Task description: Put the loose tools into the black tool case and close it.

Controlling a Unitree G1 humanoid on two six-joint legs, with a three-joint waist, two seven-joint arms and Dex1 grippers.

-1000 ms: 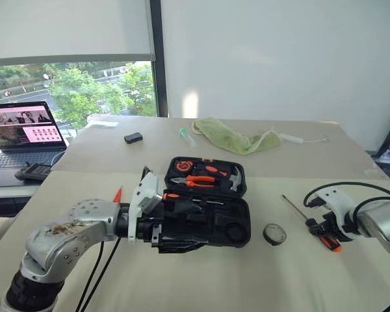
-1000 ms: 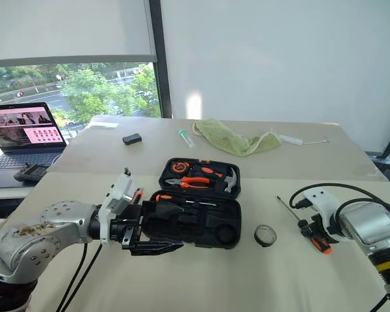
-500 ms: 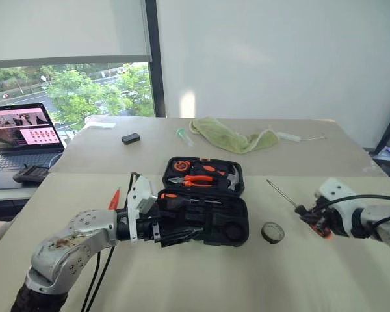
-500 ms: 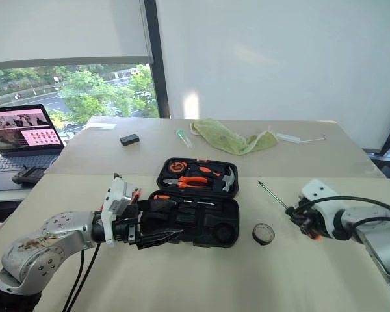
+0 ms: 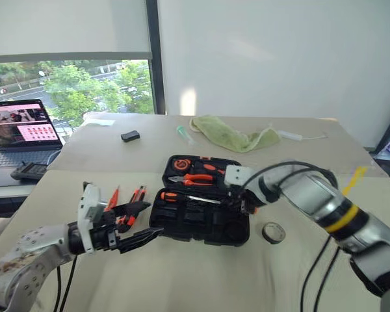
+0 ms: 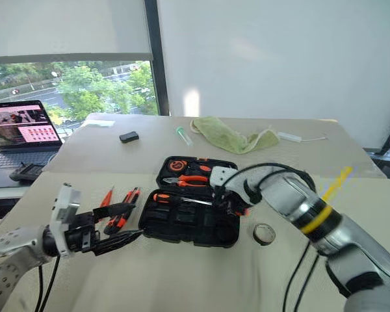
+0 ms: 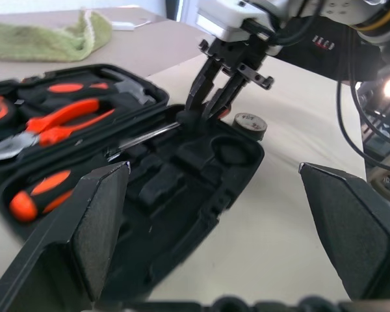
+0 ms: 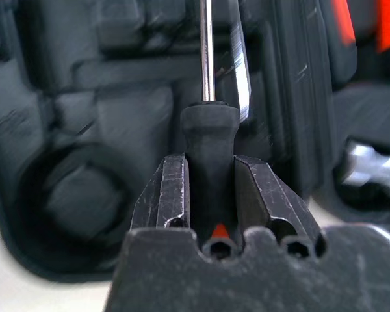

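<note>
My right gripper needs to set the second long screwdriver down next to the orange-handled screwdriver in the case's near half [image 5: 210, 207] [image 8: 218, 75].
The black tool case [image 5: 205, 218] lies open mid-table; one orange-handled screwdriver [image 5: 169, 195] rests in its near half. My right gripper [image 5: 245, 205] hangs over that half, shut on the black handle of a second long screwdriver [image 8: 210, 140], whose steel shaft [image 5: 201, 199] runs left across the slots. My left gripper [image 5: 155, 218] stands open just left of the case, holding nothing. A small red screwdriver [image 5: 113, 197] and a black-and-orange utility knife [image 5: 137, 194] lie on the table behind it. The black tape roll [image 5: 273, 232] sits right of the case.
Orange pliers [image 5: 196, 179] and a small hammer [image 5: 229, 174] sit in the case's lid. At the far side lie a green cloth [image 5: 231, 138] and a small black box [image 5: 131, 136]. A laptop [image 5: 19, 133] stands at the far left on another table.
My right gripper lifted the screwdriver off the table at the right and carried it left over the case. My left gripper drew back left off the case, uncovering the knife and red screwdriver.
</note>
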